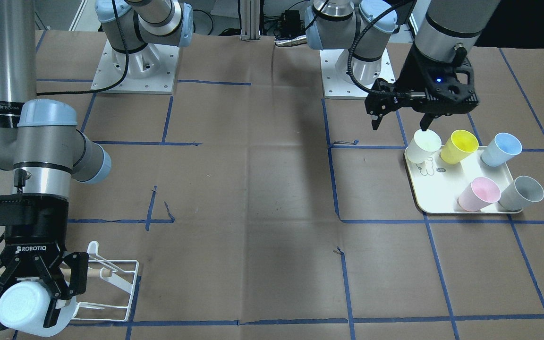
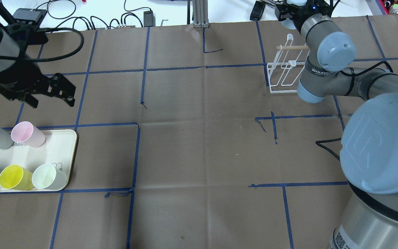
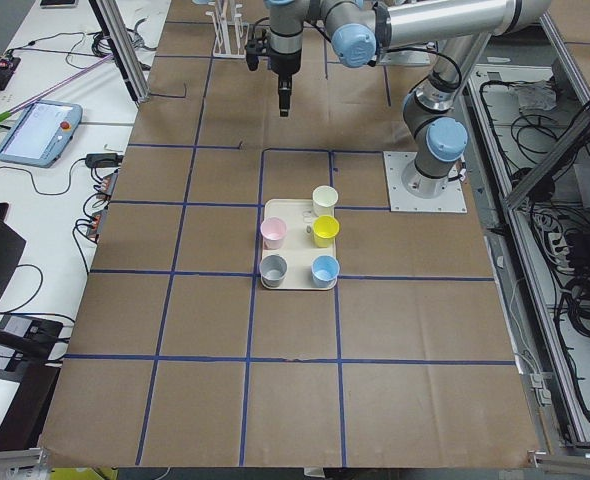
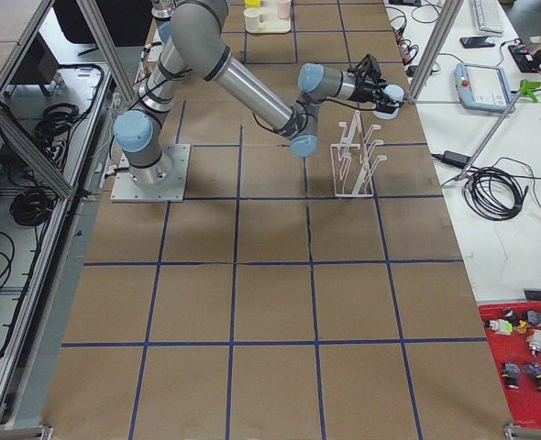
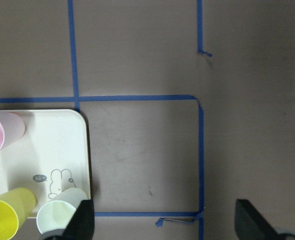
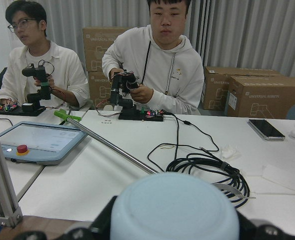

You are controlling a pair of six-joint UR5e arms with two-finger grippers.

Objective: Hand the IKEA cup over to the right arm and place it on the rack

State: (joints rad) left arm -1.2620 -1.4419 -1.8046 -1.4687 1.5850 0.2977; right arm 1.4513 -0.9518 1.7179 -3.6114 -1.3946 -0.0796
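Observation:
I will next move my left gripper to the pale green cup's rim (image 1: 415,136) (image 5: 75,210), on the side away from the yellow cup, and close it there.
A pale blue IKEA cup (image 1: 21,309) is held sideways in my right gripper (image 1: 22,297), which is shut on it, just beside the white wire rack (image 1: 114,283) with its wooden dowel handle. The right wrist view shows the cup's rounded base (image 6: 175,210) filling the bottom of the frame. From overhead, the right arm (image 2: 327,74) reaches over the rack (image 2: 283,74) at the table's far edge. My left gripper (image 1: 399,127) hangs open and empty above the far end of the cream tray (image 1: 435,191); its fingertips (image 5: 82,222) stand wide apart.
On the tray stand several cups: pale green (image 1: 424,146), yellow (image 1: 458,146), blue (image 1: 502,148), pink (image 1: 479,193) and grey (image 1: 521,192). Blue tape lines grid the brown table. Two people sit at a white desk beyond the table's edge, with cables and a tablet on it.

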